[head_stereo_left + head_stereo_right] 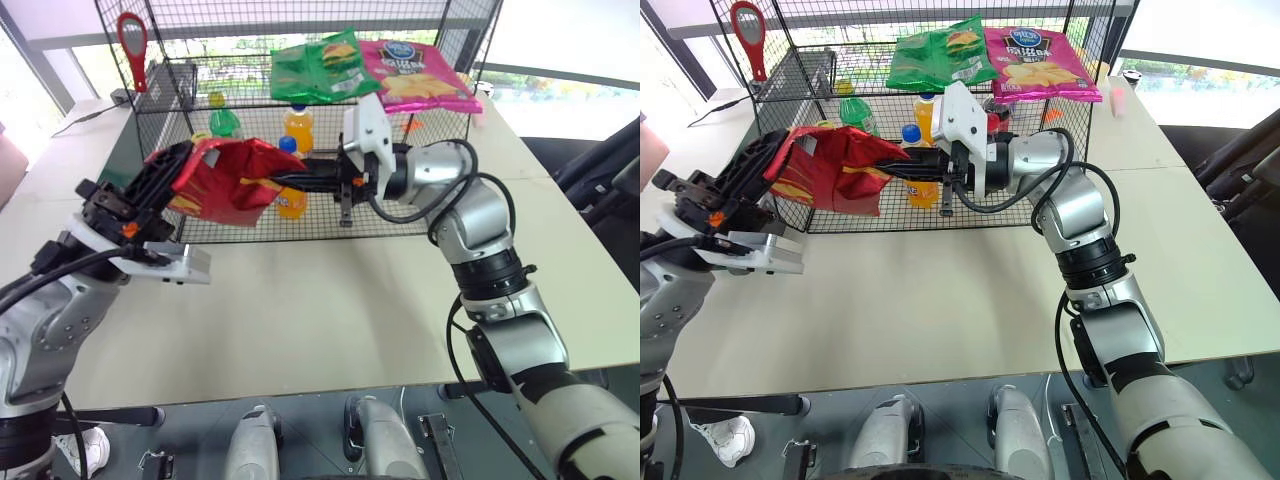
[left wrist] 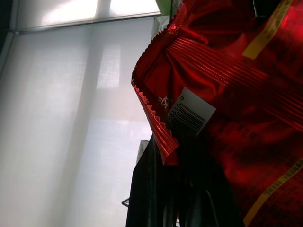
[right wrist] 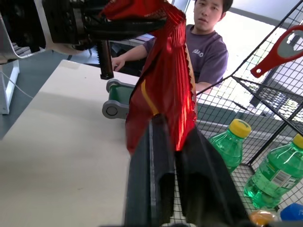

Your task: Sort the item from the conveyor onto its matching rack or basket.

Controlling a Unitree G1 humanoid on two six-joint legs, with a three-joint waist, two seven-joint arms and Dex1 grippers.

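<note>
I should hold the chip bag with my right gripper while my left gripper takes hold again of the bag's seam (image 2: 155,118) and turns it front up, because its barcode side is facing me.
The item, a shiny red crinkly chip bag (image 1: 225,180), hangs in the air in front of the black wire cage, stretched between both grippers. My left gripper (image 1: 165,175) is shut on its left end, where a crimped seam and a barcode label (image 2: 191,111) show above the black fingers (image 2: 156,189). My right gripper (image 1: 265,182) points left and is shut on the bag's right edge (image 3: 165,85). The cage's flat top shelf (image 1: 240,100) lies just behind and above the bag. One rounded end of the green conveyor (image 3: 116,101) is seen beyond the bag in the right wrist view.
A green chip bag (image 1: 320,68) and a pink one (image 1: 415,70) lie on the top shelf. Green (image 1: 224,122) and orange (image 1: 298,125) bottles stand on the cage's lower floor. A red-framed paddle (image 1: 132,40) hangs at the cage's left. A person (image 3: 208,47) sits behind the conveyor.
</note>
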